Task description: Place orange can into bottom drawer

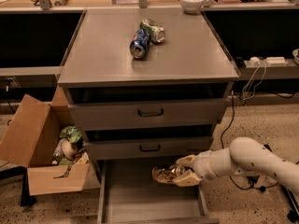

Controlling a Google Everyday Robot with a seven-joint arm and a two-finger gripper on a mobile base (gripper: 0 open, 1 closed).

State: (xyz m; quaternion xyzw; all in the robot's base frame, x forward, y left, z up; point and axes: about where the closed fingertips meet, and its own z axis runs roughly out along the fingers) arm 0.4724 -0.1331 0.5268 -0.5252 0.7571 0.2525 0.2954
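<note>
The orange can, held sideways just above the drawer now, will be let go by my gripper midway across the bottom drawer's grey bottom [153, 200], toward the front of the drawer.
The bottom drawer [140, 204] of the grey three-drawer cabinet is pulled open, with its plain grey floor showing. My gripper [183, 171] reaches in from the right on a white arm and is shut on the orange can [165, 174]. It holds the can sideways just above the drawer's back right part, under the middle drawer's front. The can's silver end points right, into the gripper.
A blue can [139, 43] and a green can [153, 30] lie on the cabinet top [93, 55]. A white bowl [192, 2] stands on the counter behind. An open cardboard box [42, 148] with rubbish stands on the floor at the left. Cables lie on the floor at the right.
</note>
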